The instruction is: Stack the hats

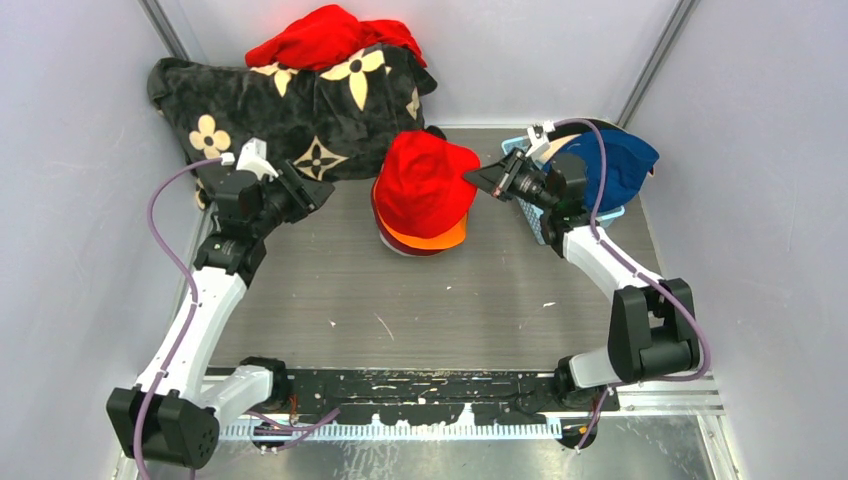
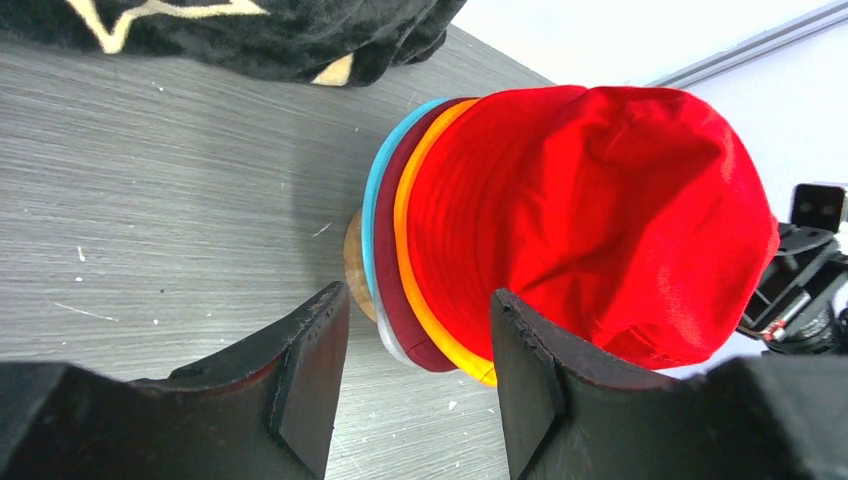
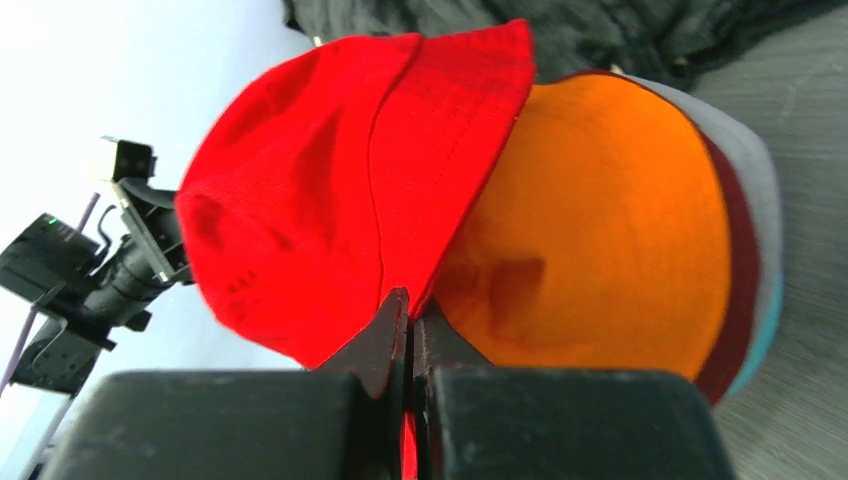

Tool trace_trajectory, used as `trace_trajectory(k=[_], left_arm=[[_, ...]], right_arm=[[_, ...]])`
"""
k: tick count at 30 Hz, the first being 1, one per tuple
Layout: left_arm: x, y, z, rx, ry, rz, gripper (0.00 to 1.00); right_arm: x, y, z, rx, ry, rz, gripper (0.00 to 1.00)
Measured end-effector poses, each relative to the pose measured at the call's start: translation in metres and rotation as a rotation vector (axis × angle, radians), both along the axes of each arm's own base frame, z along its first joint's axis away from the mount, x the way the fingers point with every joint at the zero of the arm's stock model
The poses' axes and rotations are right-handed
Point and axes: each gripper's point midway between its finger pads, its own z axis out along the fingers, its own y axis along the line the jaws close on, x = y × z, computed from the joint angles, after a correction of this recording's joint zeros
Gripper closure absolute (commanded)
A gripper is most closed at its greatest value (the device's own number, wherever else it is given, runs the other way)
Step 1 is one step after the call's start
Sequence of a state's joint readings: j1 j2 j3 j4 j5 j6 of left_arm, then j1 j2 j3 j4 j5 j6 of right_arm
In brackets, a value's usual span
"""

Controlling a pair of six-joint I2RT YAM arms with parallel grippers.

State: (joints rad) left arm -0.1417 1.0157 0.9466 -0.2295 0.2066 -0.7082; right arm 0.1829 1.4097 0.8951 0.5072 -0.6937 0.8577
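The red hat is crooked, baring the orange hat's side; my right gripper needs to regrip the red hat's brim point(image 3: 440, 200) and pull it down.
A stack of hats stands mid-table on a wooden stand point(image 2: 352, 265). From the bottom its brims show teal point(image 2: 372, 200), grey point(image 3: 752, 165), maroon point(image 2: 385, 275) and orange point(image 3: 600, 230). A red hat point(image 1: 425, 178) lies askew on top, leaving the orange brim bare on the right wrist view's side. My right gripper point(image 3: 410, 300) is shut on the red hat's brim, at the stack's right side point(image 1: 480, 178). My left gripper point(image 2: 420, 300) stands open and empty just left of the stack point(image 1: 318, 190), not touching it. A royal blue hat point(image 1: 622, 165) lies in a basket at the right.
A black blanket with cream flower marks point(image 1: 290, 110) is heaped at the back left with a bright red cloth heap point(image 1: 330, 38) on it. The light blue basket point(image 1: 535, 222) sits behind my right wrist. Walls close in the table on three sides.
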Motion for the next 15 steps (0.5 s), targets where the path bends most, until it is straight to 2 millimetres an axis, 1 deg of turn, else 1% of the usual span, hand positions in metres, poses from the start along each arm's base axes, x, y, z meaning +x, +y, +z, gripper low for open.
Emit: trace_trajectory(k=[3,5,8,11,14,15], left_arm=[[0.004,-0.002,-0.001,-0.011,0.003,-0.002,0.46],[0.008,-0.004,-0.004,-0.017,0.010,-0.005,0.46],[0.016,-0.010,-0.014,-0.019,0.031,-0.019,0.46],[0.022,-0.018,-0.023,-0.020,0.050,-0.039,0.46],[0.027,-0.027,-0.027,-0.026,0.050,-0.061,0.46],[0.029,-0.030,-0.028,-0.027,0.048,-0.068,0.46]], right_arm=[[0.008,-0.012,-0.018,-0.009,0.054,-0.035,0.99],[0.014,-0.019,-0.026,-0.015,0.080,-0.062,0.96],[0.021,-0.026,-0.041,-0.032,0.118,-0.090,0.81],[0.027,-0.027,-0.057,-0.047,0.160,-0.096,0.66],[0.034,-0.029,-0.070,-0.060,0.190,-0.101,0.63],[0.035,-0.030,-0.075,-0.063,0.200,-0.104,0.61]])
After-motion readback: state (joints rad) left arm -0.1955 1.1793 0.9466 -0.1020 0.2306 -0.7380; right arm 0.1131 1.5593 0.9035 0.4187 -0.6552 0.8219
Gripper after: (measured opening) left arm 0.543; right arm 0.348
